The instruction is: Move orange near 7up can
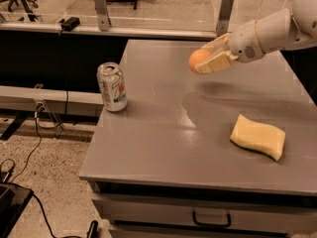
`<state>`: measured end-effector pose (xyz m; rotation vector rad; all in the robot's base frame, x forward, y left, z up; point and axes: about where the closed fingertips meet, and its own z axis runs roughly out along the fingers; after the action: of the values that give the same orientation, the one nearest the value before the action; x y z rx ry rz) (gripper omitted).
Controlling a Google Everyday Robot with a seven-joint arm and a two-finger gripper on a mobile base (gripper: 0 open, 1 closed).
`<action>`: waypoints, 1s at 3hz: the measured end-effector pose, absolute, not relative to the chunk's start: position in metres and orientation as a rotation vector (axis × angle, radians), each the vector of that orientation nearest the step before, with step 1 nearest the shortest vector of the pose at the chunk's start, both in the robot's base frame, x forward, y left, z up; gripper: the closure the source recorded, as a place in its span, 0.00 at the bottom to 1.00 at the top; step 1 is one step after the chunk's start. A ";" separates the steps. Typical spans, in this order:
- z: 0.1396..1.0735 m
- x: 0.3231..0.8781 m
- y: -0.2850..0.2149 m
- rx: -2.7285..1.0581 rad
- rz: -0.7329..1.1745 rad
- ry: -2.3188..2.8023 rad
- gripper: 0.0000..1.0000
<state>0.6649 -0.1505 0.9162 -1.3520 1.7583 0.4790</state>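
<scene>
Next, I let go of the orange with my gripper on the grey table (pixel 152 88) beside the 7up can, toward the middle of the table.
The orange (pixel 197 59) is held in my gripper (pixel 207 59), lifted above the grey table (pixel 163 133) near its far middle. The gripper's fingers (pixel 218 61) are shut on the orange, and the white arm reaches in from the upper right. The 7up can (pixel 112 87), silver-white with green and red markings, stands upright near the table's left edge, well to the left of and below the orange.
A pale yellow wavy sponge (pixel 258 136) lies on the right part of the table. A drawer with a handle (pixel 212 218) sits under the front edge. A rail (pixel 114 31) runs behind the table. Cables lie on the floor at the left.
</scene>
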 end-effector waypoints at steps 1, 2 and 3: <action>0.916 0.646 -0.107 -1.476 0.537 1.685 1.00; 0.910 0.629 -0.067 -1.596 0.577 1.630 1.00; 0.893 0.623 -0.041 -1.668 0.622 1.631 1.00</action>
<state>0.6231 -0.0415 0.8929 -1.6677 1.6307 0.6216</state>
